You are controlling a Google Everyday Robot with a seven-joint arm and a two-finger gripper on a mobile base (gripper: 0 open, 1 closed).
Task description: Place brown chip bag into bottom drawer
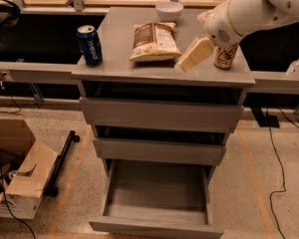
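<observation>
The robot's gripper needs to go to the brown chip bag next and close on the bag's side [171, 42] facing the gold-brown drink can.
The brown chip bag [154, 41] lies flat on top of the grey cabinet [119, 63], near the middle back. The bottom drawer [157, 195] is pulled out and its grey inside holds nothing. My gripper [192, 56] hangs from the white arm at the upper right, over the cabinet top just right of the bag and apart from it. It holds nothing.
A blue soda can [89, 45] stands at the cabinet top's left edge. A gold-brown drink can [225, 56] stands at the right, partly behind the arm. A white bowl [169, 10] sits at the back. An open cardboard box [17, 176] is on the floor at left. A clear bottle [295, 66] stands on the right ledge.
</observation>
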